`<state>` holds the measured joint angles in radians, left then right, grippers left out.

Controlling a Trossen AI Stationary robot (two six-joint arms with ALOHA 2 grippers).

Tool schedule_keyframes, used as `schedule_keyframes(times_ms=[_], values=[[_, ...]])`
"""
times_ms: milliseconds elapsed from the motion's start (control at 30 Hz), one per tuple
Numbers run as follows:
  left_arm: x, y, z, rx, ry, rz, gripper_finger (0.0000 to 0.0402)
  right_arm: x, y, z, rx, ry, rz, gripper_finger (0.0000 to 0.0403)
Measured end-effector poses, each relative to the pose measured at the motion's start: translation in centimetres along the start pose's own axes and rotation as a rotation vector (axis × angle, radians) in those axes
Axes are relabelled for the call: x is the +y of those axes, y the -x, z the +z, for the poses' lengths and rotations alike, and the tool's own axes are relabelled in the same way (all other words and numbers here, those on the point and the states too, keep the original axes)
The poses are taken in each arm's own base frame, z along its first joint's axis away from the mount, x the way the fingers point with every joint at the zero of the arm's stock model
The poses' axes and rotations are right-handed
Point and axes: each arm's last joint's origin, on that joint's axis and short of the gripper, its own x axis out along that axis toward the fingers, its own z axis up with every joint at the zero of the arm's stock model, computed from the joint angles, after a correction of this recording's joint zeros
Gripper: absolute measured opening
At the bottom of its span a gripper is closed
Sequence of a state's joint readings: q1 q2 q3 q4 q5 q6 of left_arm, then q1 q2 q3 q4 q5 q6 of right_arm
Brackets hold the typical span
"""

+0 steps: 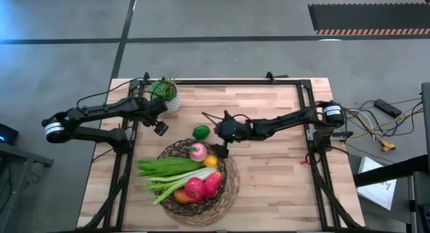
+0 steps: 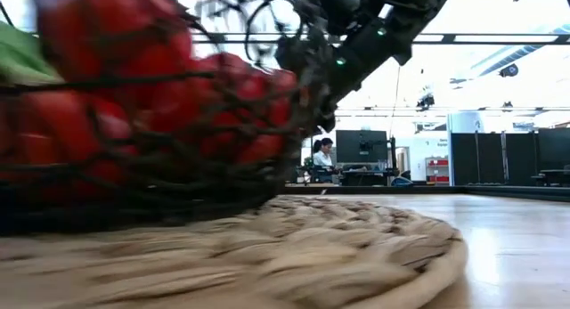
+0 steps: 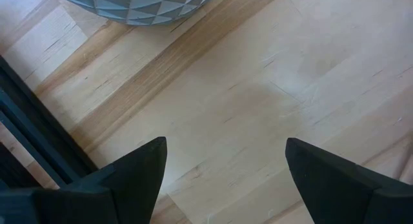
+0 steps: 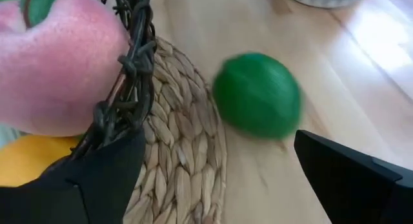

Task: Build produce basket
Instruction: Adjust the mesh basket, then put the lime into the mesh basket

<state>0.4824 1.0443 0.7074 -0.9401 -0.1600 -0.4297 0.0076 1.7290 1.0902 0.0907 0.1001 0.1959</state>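
Note:
Next, my right gripper moves to the green lime just past the woven mat and closes around the lime's middle (image 1: 201,132) (image 4: 257,96).
The dark wire basket (image 1: 228,186) stands on a round woven mat (image 4: 184,153) at the table's near middle. It holds the green leafy bunch (image 1: 164,167), the leek (image 1: 181,179), red fruits (image 1: 201,187), the lemon (image 1: 210,161) and the pink peach (image 4: 58,69). The green lime (image 4: 258,95) lies on the bare table just beyond the mat. My right gripper (image 4: 219,179) is open and low at the basket's far rim. One of its fingers is by the rim, the other out over the table, with the lime ahead of the gap. My left gripper (image 1: 160,127) is open and empty over bare table. My right gripper has one finger (image 4: 103,175) right against the basket's wire rim (image 4: 132,69) on its far side. I cannot tell whether it touches the wire. Its other finger is clear of everything.
A green potted plant in a white faceted pot (image 1: 166,93) stands at the far left, close to my left gripper; the pot also shows in the left wrist view (image 3: 135,4). Dark frame rails (image 1: 306,119) run along the table's sides. Bare wood lies right of the basket.

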Motion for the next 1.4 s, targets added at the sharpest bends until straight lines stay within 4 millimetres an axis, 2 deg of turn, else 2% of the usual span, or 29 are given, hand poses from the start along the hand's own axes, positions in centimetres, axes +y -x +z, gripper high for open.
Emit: schedule_keyframes(times_ms=[133, 233, 400, 500, 633, 800, 967, 1167, 1267, 1400], values=[[0.0, 0.0, 0.0, 0.0, 0.0, 0.0, 0.0299, 1.0, -1.4, 1.0, -0.018, 0.036, 0.022, 0.0388], [0.0, 0.0, 0.0, 0.0, 0.0, 0.0, 0.0299, 1.0, -1.3, 1.5, -0.025, 0.142, 0.016, 0.0388], [0.0, 0.0, 0.0, 0.0, 0.0, 0.0, 0.0299, -1.6, 0.3, 2.2, -0.041, 0.326, -0.011, 0.0388], [0.0, 0.0, 0.0, 0.0, 0.0, 0.0, 0.0299, -3.6, 0.1, 1.6, -0.021, 0.382, 0.041, 0.0388], [0.0, 0.0, 0.0, 0.0, 0.0, 0.0, 0.0299, -6.1, -1.7, 0.8, -0.047, 0.345, 0.159, 0.0388], [0.0, 0.0, 0.0, 0.0, 0.0, 0.0, 0.0299, -8.0, -4.9, 1.0, -0.064, 0.343, 0.183, 0.0388], [0.0, 0.0, 0.0, 0.0, 0.0, 0.0, 0.0299, -8.8, -7.6, 1.6, -0.081, 0.354, 0.293, 0.0388], [0.0, 0.0, 0.0, 0.0, 0.0, 0.0, 0.0299, -9.2, -10.0, 1.5, 0.007, 0.359, 0.327, 0.0388], [0.0, 0.0, 0.0, 0.0, 0.0, 0.0, 0.0299, -9.3, -10.6, 1.3, 0.032, 0.355, 0.332, 0.0378], [0.0, 0.0, 0.0, 0.0, 0.0, 0.0, 0.0299, -9.4, -10.3, 1.1, 0.041, 0.332, 0.327, 0.0333]])
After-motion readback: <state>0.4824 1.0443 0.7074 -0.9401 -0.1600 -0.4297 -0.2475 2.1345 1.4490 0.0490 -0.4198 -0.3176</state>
